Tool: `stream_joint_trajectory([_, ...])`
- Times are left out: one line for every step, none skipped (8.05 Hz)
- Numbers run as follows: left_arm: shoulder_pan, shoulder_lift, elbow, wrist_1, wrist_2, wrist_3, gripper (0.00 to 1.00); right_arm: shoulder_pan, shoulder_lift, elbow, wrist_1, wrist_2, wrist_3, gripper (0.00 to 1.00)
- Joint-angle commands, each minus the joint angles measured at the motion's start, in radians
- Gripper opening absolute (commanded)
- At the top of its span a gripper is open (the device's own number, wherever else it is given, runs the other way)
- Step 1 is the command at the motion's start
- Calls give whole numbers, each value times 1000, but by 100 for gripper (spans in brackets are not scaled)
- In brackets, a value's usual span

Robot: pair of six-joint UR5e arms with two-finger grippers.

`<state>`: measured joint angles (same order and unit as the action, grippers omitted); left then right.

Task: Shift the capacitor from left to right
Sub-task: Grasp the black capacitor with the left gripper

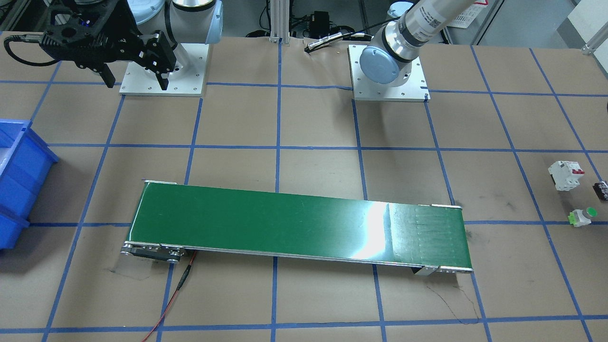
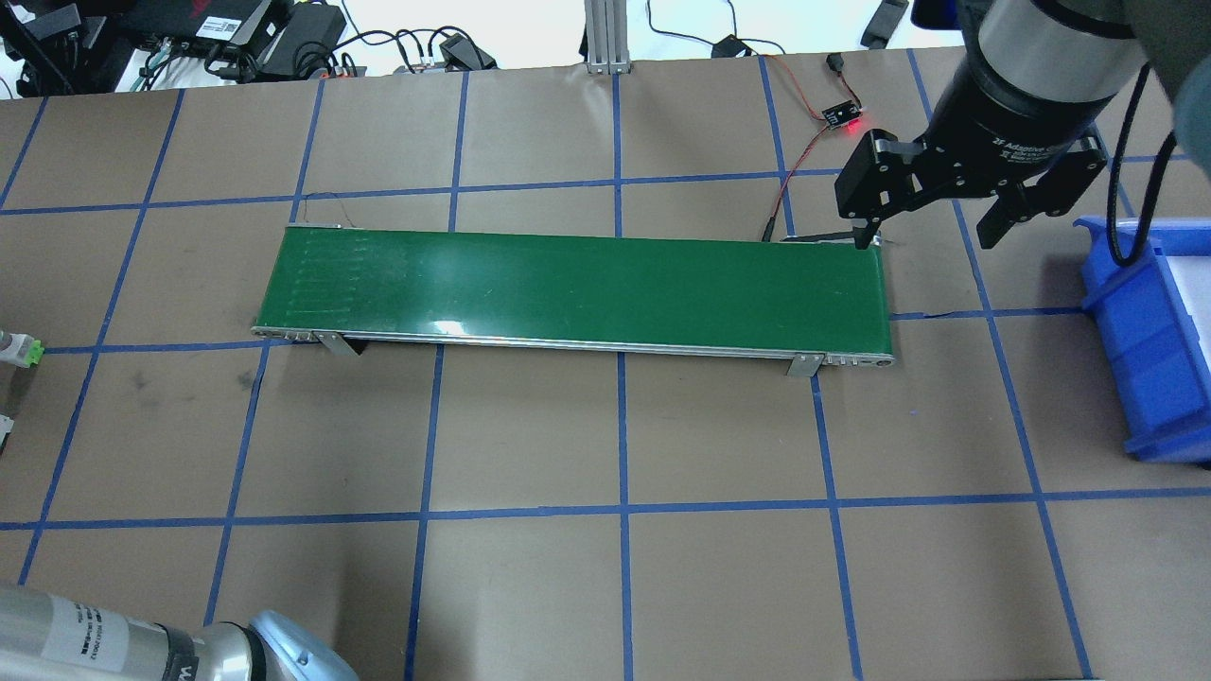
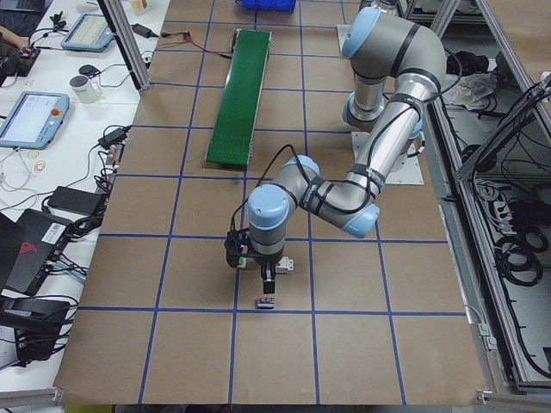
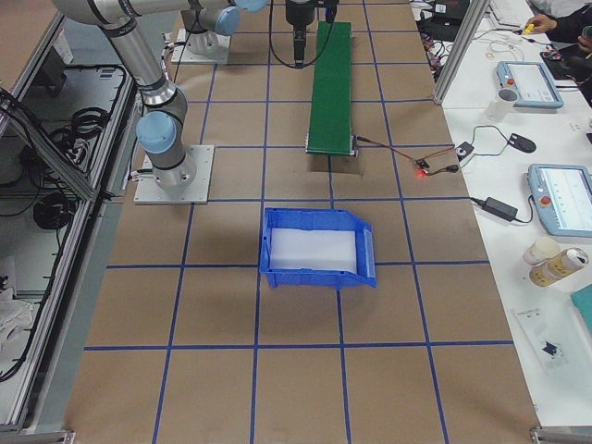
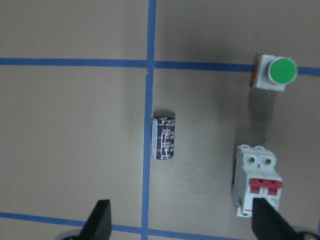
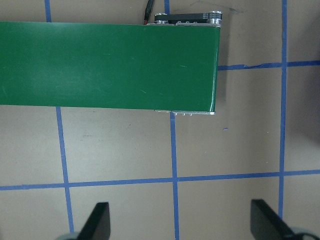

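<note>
My left gripper is to close across the long sides of the capacitor's body (image 1: pixel 602 190) (image 5: pixel 163 138), where the capacitor lies between the blue tape line and the white breaker.
The capacitor (image 5: pixel 163 137), a small dark cylinder with a silvery strip, lies on its side on the brown paper next to a blue tape line. It also shows at the edge of the front view (image 1: pixel 602 190) and in the left side view (image 3: pixel 265 302). My left gripper (image 5: pixel 182 222) is open and empty and hangs above the table, with the capacitor a little ahead of the fingertips. My right gripper (image 2: pixel 925 232) is open and empty and hovers over the right end of the green conveyor belt (image 2: pixel 568 284).
A white breaker with a red switch (image 5: pixel 255 182) and a white push button with a green cap (image 5: pixel 272 72) lie beside the capacitor. A blue bin (image 2: pixel 1131 322) stands at the table's right end. A red wire and a small board with a lit LED (image 2: pixel 840 118) lie behind the belt.
</note>
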<state>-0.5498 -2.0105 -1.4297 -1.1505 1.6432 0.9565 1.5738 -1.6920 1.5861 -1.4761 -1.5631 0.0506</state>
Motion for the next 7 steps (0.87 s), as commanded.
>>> stream_joint_trajectory([39, -127, -1, 111, -13, 109, 100, 0, 0, 0, 0, 1, 0, 100])
stream_joint_trajectory([42, -160, 0, 136, -64, 132, 100, 0, 0, 0, 0, 1, 0, 100])
stream_joint_trajectory([44, -180, -1, 138, -92, 131, 100, 0, 0, 0, 0, 1, 0, 100])
stream_joint_trajectory([42, -200, -2, 138, -94, 127, 100, 0, 0, 0, 0, 1, 0, 100])
stream_joint_trajectory([44, -220, 0, 149, -123, 128, 100, -1, 0, 0, 0, 1, 0, 100])
stream_joint_trajectory([44, -238, 0, 207, -137, 128, 100, 0, 0, 0, 0, 1, 0, 100])
stream_joint_trajectory([42, -247, 0, 218, -147, 130, 100, 0, 0, 0, 0, 1, 0, 100])
